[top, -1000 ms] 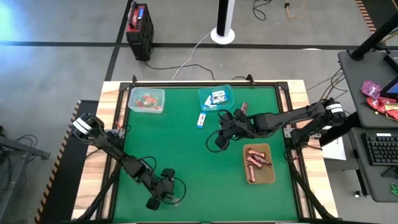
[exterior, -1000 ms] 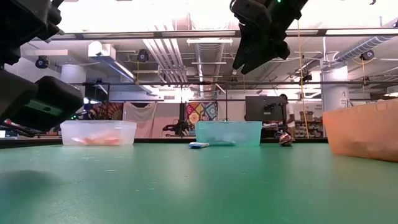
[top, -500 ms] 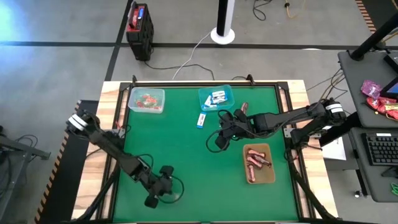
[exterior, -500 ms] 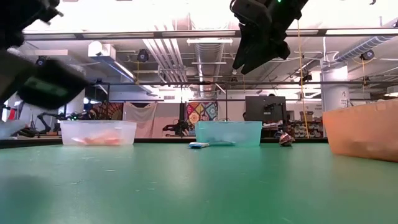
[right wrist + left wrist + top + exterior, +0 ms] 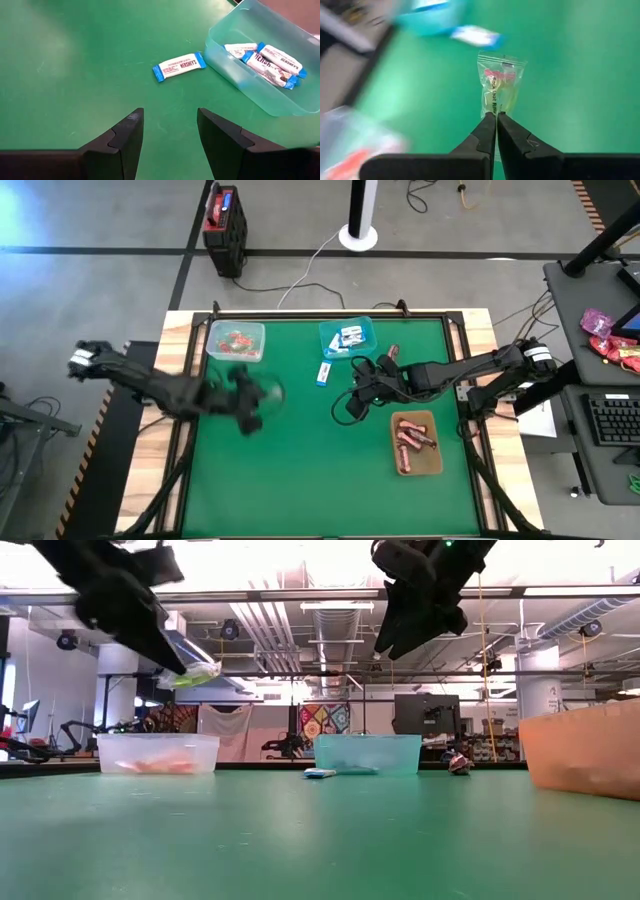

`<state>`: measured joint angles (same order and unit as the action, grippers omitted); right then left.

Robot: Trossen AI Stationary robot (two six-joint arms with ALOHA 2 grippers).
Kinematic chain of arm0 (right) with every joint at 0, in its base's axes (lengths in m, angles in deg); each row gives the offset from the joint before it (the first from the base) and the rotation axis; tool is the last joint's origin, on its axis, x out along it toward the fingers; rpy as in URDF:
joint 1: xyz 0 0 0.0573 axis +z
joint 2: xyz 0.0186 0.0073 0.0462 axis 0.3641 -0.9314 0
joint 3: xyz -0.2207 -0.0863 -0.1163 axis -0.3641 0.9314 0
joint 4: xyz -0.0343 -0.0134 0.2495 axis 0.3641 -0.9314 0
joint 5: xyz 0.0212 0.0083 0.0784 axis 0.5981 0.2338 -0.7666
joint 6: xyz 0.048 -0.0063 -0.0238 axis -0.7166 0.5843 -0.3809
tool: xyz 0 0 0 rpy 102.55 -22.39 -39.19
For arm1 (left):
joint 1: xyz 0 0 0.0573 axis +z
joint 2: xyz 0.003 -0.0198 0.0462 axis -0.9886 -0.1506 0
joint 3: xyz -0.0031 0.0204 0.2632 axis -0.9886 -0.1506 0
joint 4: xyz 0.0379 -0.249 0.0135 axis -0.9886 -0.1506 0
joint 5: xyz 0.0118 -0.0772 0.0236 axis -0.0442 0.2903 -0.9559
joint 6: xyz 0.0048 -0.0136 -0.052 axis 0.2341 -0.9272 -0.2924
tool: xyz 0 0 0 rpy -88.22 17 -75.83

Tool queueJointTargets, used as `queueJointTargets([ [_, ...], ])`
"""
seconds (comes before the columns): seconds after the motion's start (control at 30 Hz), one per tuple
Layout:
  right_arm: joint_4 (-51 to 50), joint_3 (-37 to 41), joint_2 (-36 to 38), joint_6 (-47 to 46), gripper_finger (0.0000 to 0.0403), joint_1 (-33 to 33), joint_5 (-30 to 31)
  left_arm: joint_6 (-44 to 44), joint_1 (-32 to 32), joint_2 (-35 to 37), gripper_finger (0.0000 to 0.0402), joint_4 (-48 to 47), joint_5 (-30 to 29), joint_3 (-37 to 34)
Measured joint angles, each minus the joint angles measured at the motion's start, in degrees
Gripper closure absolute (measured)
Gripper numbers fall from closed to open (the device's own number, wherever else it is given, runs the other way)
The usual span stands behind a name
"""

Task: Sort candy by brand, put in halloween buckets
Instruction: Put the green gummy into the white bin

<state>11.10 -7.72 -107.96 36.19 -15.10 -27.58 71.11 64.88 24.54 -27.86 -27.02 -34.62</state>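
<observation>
My left gripper is holding the clear packet, which I will let go of on the red-pink candy inside the translucent white bucket (image 5: 238, 342) (image 5: 351, 161).
My left gripper (image 5: 496, 118) is shut on a clear packet with a red-pink sweet (image 5: 501, 86), high above the green table (image 5: 300, 450) near its left side (image 5: 250, 408). The translucent white bucket (image 5: 236, 341) with red-pink candy stands at the far left. The teal bucket (image 5: 347, 337) holds white-and-blue packets. The amber tray (image 5: 415, 443) holds dark red-brown bars. My right gripper (image 5: 167, 131) hangs open above mid-table (image 5: 352, 408). A white-and-blue packet (image 5: 179, 66) lies flat on the table beyond it. My left gripper pinches the clear packet around its middle (image 5: 492, 111) between its two fingertips. The fingers slant down from the table's left and lie along the packet. The packet (image 5: 195, 673) sticks out past the fingertips, lifted well clear of the table.
A dark red-brown bar (image 5: 392, 354) lies on the table beside the teal bucket. The table has a raised frame along its far edge (image 5: 330, 315). The green surface toward the near edge is open.
My left gripper has risen from low near the table's near edge and swung toward the far edge, nearer the translucent white bucket, tipping up from pointing steeply down. The clear packet now hangs in its fingers, lifted clear. My right arm kept still.
</observation>
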Motion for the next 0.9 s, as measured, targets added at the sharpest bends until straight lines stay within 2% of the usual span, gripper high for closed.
queueJointTargets([
  [0.13, 0.0, 0.0, 0.0, 0.0, 0.0225, 0.0, 1.2, 6.7, 15.9, 7.0, 0.0401, -2.3, 1.7, -0.1],
  [0.33, 0.0, 0.0, 0.0, -0.6, 0.0225, 0.0, 1.6, 17.7, 37.9, 10.4, 0.0401, -1.7, 14.8, -0.1],
  [0.4, 0.0, 0.0, 0.0, -0.7, 0.0225, 0.0, 1.6, 18.8, 43.0, 10.3, 0.0401, -1.7, 16.3, -0.1],
  [0.53, 0.0, 0.0, 0.0, -0.7, 0.0225, 0.0, 2.4, 22.3, 52.4, 7.8, 0.0401, -1.6, 16.3, -0.1],
  [0.7, 0.1, 0.0, 0.0, -0.8, 0.0225, 0.0, 3.0, 24.5, 61.7, 1.4, 0.0401, -0.8, 16.4, -0.2],
  [0.9, 0.2, 0.0, 0.0, -1.2, 0.0225, 0.0, 2.7, 25.9, 64.8, -5.5, 0.0394, 1.7, 16.4, -0.2],
])
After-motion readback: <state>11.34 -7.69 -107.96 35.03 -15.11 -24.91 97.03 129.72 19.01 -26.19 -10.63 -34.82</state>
